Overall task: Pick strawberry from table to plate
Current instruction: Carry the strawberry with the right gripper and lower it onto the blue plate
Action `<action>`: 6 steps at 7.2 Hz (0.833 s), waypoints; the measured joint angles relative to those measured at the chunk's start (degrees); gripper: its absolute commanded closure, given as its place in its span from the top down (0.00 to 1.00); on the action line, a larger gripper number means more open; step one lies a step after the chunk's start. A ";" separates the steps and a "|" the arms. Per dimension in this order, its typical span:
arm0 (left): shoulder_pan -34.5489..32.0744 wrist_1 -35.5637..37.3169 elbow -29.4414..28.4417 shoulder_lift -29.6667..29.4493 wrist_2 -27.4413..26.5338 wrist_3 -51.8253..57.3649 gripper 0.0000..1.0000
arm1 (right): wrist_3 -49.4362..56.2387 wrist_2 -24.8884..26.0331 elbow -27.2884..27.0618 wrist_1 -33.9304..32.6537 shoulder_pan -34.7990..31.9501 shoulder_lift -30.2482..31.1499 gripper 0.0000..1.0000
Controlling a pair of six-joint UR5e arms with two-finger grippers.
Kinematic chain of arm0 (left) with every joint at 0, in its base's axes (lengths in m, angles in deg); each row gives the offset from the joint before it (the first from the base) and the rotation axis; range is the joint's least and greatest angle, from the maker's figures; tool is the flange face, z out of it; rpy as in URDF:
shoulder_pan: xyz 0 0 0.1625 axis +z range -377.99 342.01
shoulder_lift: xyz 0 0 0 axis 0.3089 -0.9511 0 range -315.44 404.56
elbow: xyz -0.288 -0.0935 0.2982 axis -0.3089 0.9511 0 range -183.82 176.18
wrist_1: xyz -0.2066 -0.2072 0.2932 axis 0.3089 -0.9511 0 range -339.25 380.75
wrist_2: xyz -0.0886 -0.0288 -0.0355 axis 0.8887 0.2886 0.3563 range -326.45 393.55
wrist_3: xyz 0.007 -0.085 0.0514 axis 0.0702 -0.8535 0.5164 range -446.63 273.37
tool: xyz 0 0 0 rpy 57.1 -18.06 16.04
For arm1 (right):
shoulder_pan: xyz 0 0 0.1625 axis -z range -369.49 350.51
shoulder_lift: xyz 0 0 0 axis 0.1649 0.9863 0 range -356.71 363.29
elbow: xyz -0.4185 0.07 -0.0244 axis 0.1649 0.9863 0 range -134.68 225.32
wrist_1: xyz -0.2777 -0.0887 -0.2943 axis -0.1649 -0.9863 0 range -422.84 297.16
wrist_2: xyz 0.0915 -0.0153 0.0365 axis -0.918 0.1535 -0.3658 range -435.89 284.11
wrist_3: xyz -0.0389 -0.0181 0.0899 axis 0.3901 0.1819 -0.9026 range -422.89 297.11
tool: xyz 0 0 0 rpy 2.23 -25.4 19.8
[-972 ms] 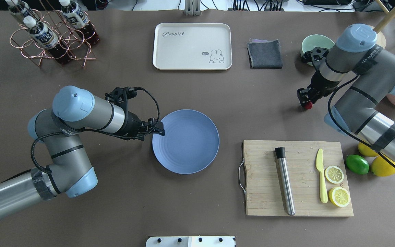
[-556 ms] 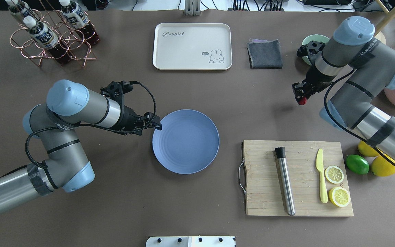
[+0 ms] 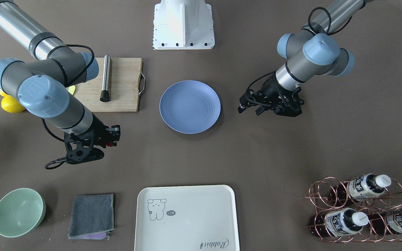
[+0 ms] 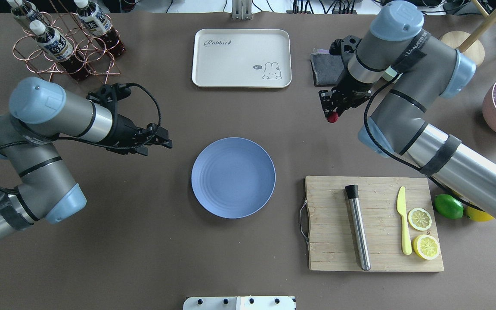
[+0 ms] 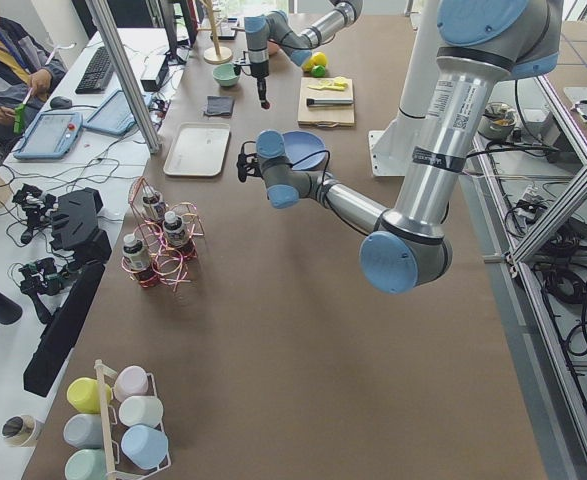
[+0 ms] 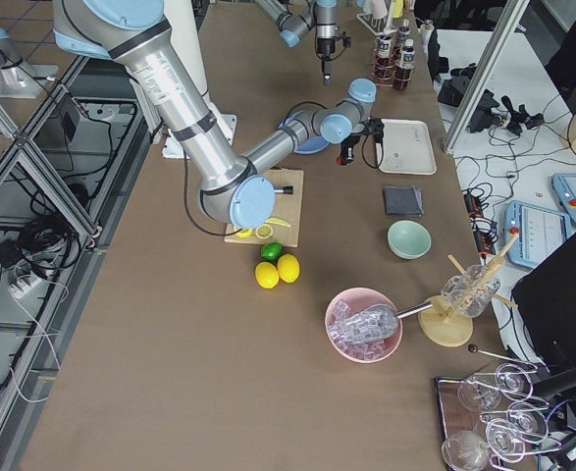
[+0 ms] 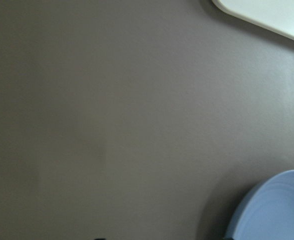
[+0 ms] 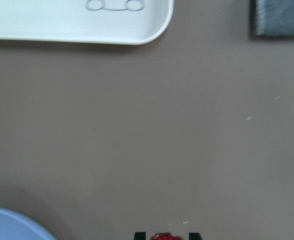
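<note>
I need to release the strawberry from my right gripper in the middle of the blue plate [image 3: 192,109].
The small dark-red strawberry [image 4: 332,117] hangs above the table [image 4: 144,241], with my right gripper [image 4: 330,112] shut on it. In the right wrist view the strawberry [image 8: 162,236] shows between two dark fingertips [image 8: 139,235] at the bottom edge. It hangs right of and beyond the blue plate [image 4: 233,177], which has nothing on it. My left gripper [image 4: 165,144] hovers open with nothing in it, a short way left of the plate. The left wrist view catches the plate's rim [image 7: 274,210] and a corner of the cream tray.
A cream tray [image 4: 241,58] lies at the back, with a grey cloth [image 3: 92,216] and a mint bowl [image 3: 19,212] near it. A cutting board [image 4: 375,224] with a muddler, knife and lemon halves sits front right. A bottle rack [image 4: 65,38] stands back left.
My right arm has lifted the strawberry and carried it left, away from the mint bowl. My left gripper has drawn back leftward from the plate's rim.
</note>
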 measured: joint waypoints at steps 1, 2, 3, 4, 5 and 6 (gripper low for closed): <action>-4.98 2.40 -0.48 1.80 3.97 6.98 0.83 | -5.93 2.27 -0.86 0.03 3.69 -1.98 0.00; -9.46 6.40 -0.73 2.68 7.25 14.22 0.84 | -10.48 5.43 -1.82 0.10 7.80 -3.10 0.00; -12.70 9.91 -0.82 3.29 9.12 20.13 0.84 | -14.21 8.22 -2.18 0.14 11.49 -4.30 0.00; -14.85 12.10 -0.97 3.72 10.01 24.14 0.84 | -17.07 10.76 -2.02 0.22 14.27 -5.52 0.00; -16.18 13.07 -1.24 3.91 10.58 26.31 0.85 | -18.77 13.13 -1.56 0.37 16.14 -6.22 0.00; -16.80 13.38 -1.41 3.98 10.99 27.14 0.86 | -19.39 14.38 -0.71 0.48 16.88 -6.59 0.00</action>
